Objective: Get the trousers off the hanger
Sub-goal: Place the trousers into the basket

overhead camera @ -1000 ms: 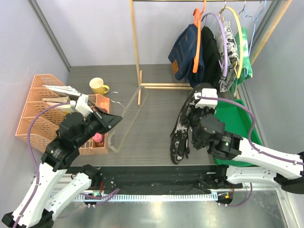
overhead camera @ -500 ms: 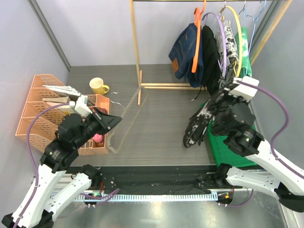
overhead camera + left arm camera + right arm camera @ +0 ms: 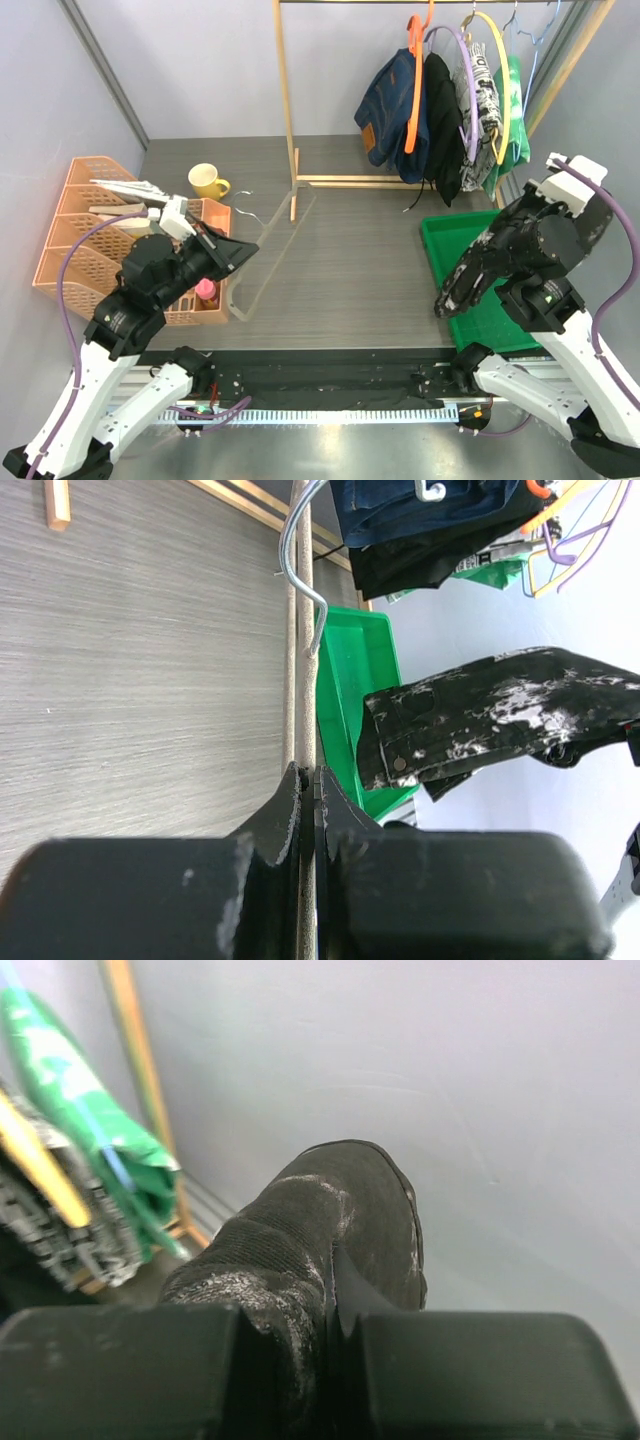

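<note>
I will lay the black-and-white marbled trousers across the bottom of the green bin (image 3: 486, 284) with my right gripper.
The black-and-white marbled trousers (image 3: 478, 272) hang from my right gripper (image 3: 515, 240) above the green bin (image 3: 450, 232), clear of any hanger. In the right wrist view my right gripper (image 3: 335, 1270) is shut on that cloth (image 3: 330, 1200). My left gripper (image 3: 243, 251) is shut on the bar of an empty clear hanger (image 3: 278, 245) with a metal hook (image 3: 297, 570); its jaws (image 3: 305, 772) pinch the bar. Navy denim (image 3: 390, 105), plain black (image 3: 440, 125), newspaper-print (image 3: 487, 100) and green mottled trousers (image 3: 516, 135) stay on coloured hangers on the rail.
A wooden clothes rack (image 3: 285, 100) stands at the back, its foot bar on the table. An orange file rack (image 3: 80, 240) and a yellow mug (image 3: 207, 181) sit at the left. The green bin's rim (image 3: 350, 680) lies along the right wall.
My right arm has swung the marbled trousers from the middle of the table to the right and up, over the green bin. The left arm keeps the hanger where it was.
</note>
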Robot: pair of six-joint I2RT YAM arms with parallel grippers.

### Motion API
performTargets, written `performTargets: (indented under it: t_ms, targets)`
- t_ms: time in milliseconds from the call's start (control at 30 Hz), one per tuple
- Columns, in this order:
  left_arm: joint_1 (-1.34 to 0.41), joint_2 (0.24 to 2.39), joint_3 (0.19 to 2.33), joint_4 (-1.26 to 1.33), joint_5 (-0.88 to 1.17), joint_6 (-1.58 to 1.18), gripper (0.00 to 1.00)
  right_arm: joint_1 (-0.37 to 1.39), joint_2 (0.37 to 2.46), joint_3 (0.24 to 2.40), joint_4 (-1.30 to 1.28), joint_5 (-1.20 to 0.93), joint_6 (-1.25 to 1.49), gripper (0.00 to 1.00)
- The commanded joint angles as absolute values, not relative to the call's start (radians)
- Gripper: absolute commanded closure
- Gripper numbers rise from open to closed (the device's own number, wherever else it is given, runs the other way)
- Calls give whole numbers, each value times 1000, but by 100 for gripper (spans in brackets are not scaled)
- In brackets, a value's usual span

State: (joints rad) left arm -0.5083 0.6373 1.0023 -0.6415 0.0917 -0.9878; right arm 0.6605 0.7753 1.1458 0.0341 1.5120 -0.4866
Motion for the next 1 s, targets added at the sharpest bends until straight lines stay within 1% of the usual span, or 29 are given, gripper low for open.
performTargets:
  t_ms: [0, 100, 167, 300, 367, 400, 467, 533, 567, 600, 633, 667, 733, 900, 967]
  targets:
    - [-505, 655, 1057, -591, 129, -957, 100, 585, 742, 1178, 118, 1565, -552, 99]
    - [-505, 666, 1072, -591, 138, -946, 100, 525, 752, 1190, 120, 1543, -598, 99]
    - [-503, 663, 1075, -584, 149, -943, 100, 496, 764, 1154, 120, 1551, -614, 99]
    - [-505, 657, 1072, -583, 161, -934, 100, 486, 773, 1030, 112, 1600, -565, 99]
    - [-503, 661, 1071, -584, 169, -924, 100, 485, 779, 965, 65, 1617, -503, 99]
    - [-503, 661, 1068, -587, 172, -920, 100, 483, 785, 950, 37, 1621, -418, 99]
    - [-503, 664, 1058, -586, 187, -914, 100, 476, 798, 914, -45, 1611, -333, 99]
    - [-503, 672, 1051, -584, 201, -916, 100, 459, 848, 928, -148, 1577, -131, 99]
    - [-503, 673, 1045, -580, 207, -914, 100, 445, 871, 943, -298, 1553, -26, 99]
    - [-505, 678, 1042, -574, 219, -916, 100, 390, 902, 963, -383, 1501, 79, 99]
    - [-503, 677, 1037, -569, 221, -916, 100, 349, 958, 992, -449, 1380, 259, 99]
    - [-505, 678, 1032, -565, 224, -917, 100, 307, 991, 999, -544, 1308, 323, 99]
    - [-505, 673, 1028, -555, 227, -917, 100, 223, 1053, 967, -560, 1183, 437, 99]
    - [-503, 667, 1006, -541, 236, -916, 100, 209, 1095, 875, -529, 1160, 574, 99]
    - [-505, 666, 1000, -538, 241, -913, 100, 210, 1098, 822, -502, 1118, 616, 99]
